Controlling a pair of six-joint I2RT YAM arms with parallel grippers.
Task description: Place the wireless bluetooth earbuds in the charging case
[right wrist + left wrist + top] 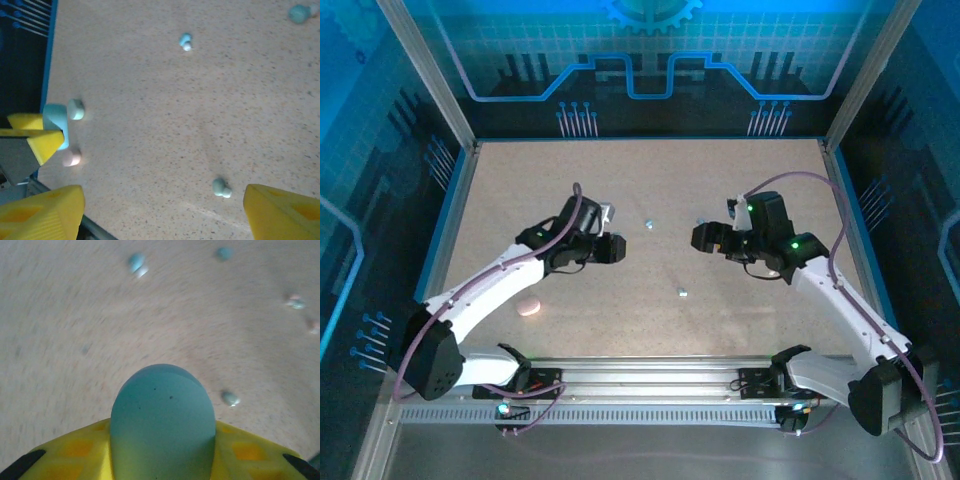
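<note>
I should use my left gripper to put the teal charging case down on the table (633, 288) beside the front earbud, toward the pink oval case. The case now stands between its yellow fingers.
My left gripper (616, 248) is shut on a teal oval charging case (162, 410), which stands between its yellow fingers (65, 452). Several tiny pale blue earbuds lie loose on the table: one (648, 224) between the two grippers, one (699, 218) by the right gripper, one (682, 293) nearer the front. My right gripper (702, 238) hangs open above the table with nothing between its fingers. Through it I see an earbud (220, 187) just inside its right finger (282, 210). Beyond lie two more earbuds (185, 41), (299, 13).
A pink oval case (528, 307) lies at the front left by the left arm. A small mint piece (76, 109) sits beside the held case (56, 125). Framed blue walls close in the speckled table (640, 180) on three sides.
</note>
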